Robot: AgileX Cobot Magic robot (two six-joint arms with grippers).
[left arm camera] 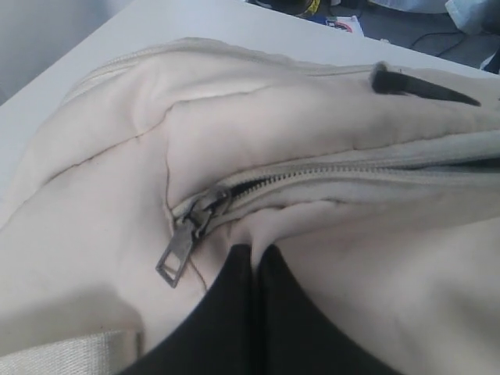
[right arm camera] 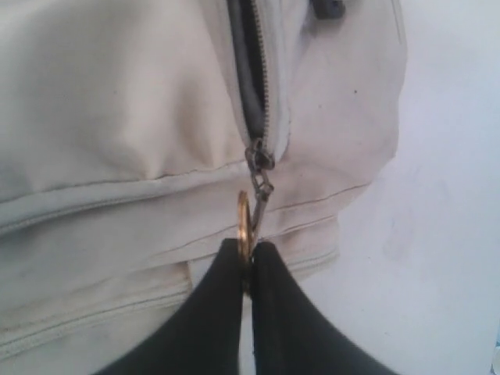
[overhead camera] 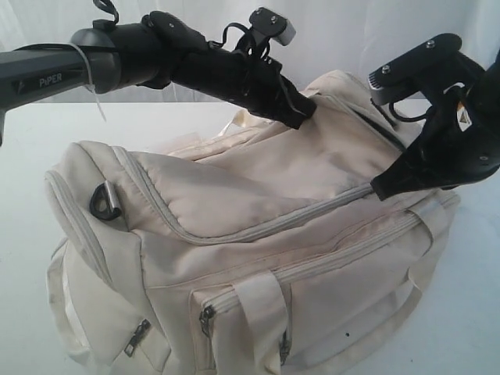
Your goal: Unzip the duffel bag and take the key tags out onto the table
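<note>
Next, I release the gold ring with my right gripper along the closed zipper seam [overhead camera: 349,180], at a spot further toward the middle of the duffel bag.
The cream duffel bag [overhead camera: 258,234] lies on the white table [overhead camera: 31,156]. My left gripper [overhead camera: 306,113] presses on the bag's top at its far end and is shut on a fold of cream fabric [left arm camera: 251,248], beside a metal zipper pull [left arm camera: 176,254]. My right gripper [overhead camera: 379,187] is at the bag's right end, shut on a gold ring [right arm camera: 244,219] hooked to the zipper slider [right arm camera: 259,156]. Above that slider the zipper gapes a little and shows dark grey lining [right arm camera: 248,86]. The key tags are hidden.
A black D-ring [overhead camera: 105,201] hangs on the bag's left end. Strap handles [overhead camera: 262,312] and zipped side pockets [overhead camera: 137,337] face the camera. Bare table [right arm camera: 437,195] lies beyond the bag's right end. Clutter [left arm camera: 336,16] sits past the table's far edge.
</note>
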